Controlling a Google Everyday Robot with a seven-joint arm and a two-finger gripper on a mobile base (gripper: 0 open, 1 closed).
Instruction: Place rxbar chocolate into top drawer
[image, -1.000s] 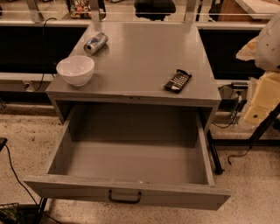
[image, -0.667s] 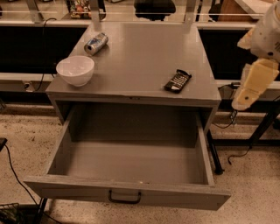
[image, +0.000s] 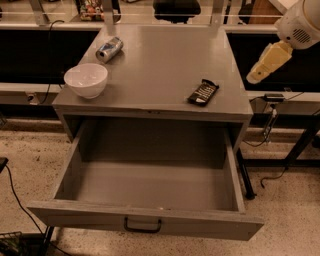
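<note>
Next, my gripper goes to the middle of the rxbar chocolate (image: 203, 93) and closes there, across the bar's narrow width.
The rxbar chocolate (image: 203, 92), a flat black bar with pale stripes, lies on the cabinet top near its front right corner. The top drawer (image: 145, 220) is pulled wide open below it, with nothing inside, and has a small dark handle (image: 142, 226) on its front panel. My gripper (image: 263, 64), cream coloured under a white arm, hangs in the air to the right of the cabinet, above and to the right of the bar, touching nothing.
A white bowl (image: 86, 79) stands at the cabinet top's front left. A silver can (image: 109, 49) lies on its side behind the bowl. Dark benches and cables run behind and beside the cabinet. A black table leg (image: 300, 145) stands at the right.
My gripper and arm have moved toward the back, staying at about the same height. The bar, bowl, can and drawer have not moved.
</note>
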